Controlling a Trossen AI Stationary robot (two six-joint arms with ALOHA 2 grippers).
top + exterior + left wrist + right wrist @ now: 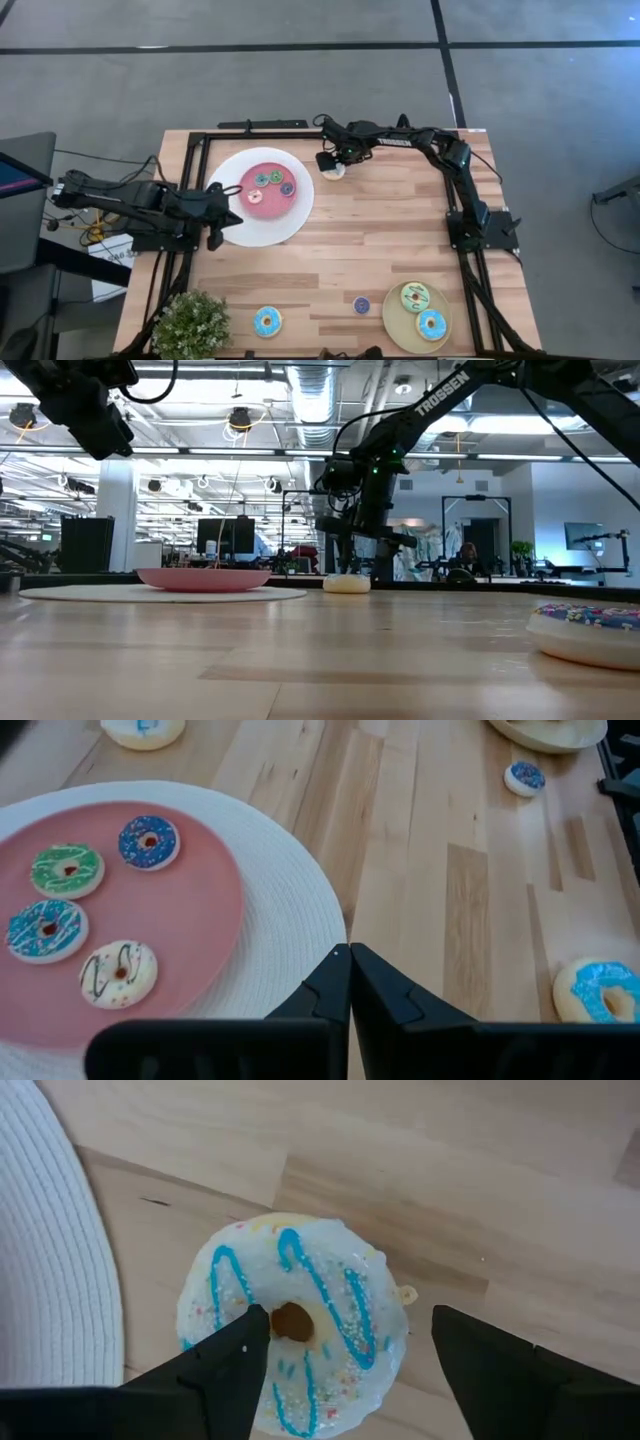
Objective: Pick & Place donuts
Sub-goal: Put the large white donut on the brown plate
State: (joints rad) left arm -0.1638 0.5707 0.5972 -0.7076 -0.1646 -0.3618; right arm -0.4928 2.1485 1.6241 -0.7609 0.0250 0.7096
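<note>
Next, I move the finger of my right gripper that sits over icing beside the cream donut's hole into that hole, and then pinch the donut's ring [352,1328].
A cream donut with blue stripes [300,1295] lies flat on the table near the far edge, also in the high view [335,171] and the low view [347,583]. My right gripper [348,1315] is open and points down right over it. One finger stands over the hole, the other outside the rim. My left gripper [350,955] is shut and raised over the near rim of the round white mat with a pink plate on it. Several tiny donuts [66,870] lie on that pink plate. My right gripper comes at the cream donut from above, pointing down. One fingertip [250,1330] shows over the icing beside the hole [292,1320], and the other stands clear of the rim. I cannot tell whether it touches the donut, which lies flat on the table.
A tan plate [392,318] at the near right holds a light green donut [415,297] and a blue one [431,324]. Another blue donut [267,321] and a tiny purple one [361,305] lie on the near table. A potted plant [190,325] stands at the near left corner.
</note>
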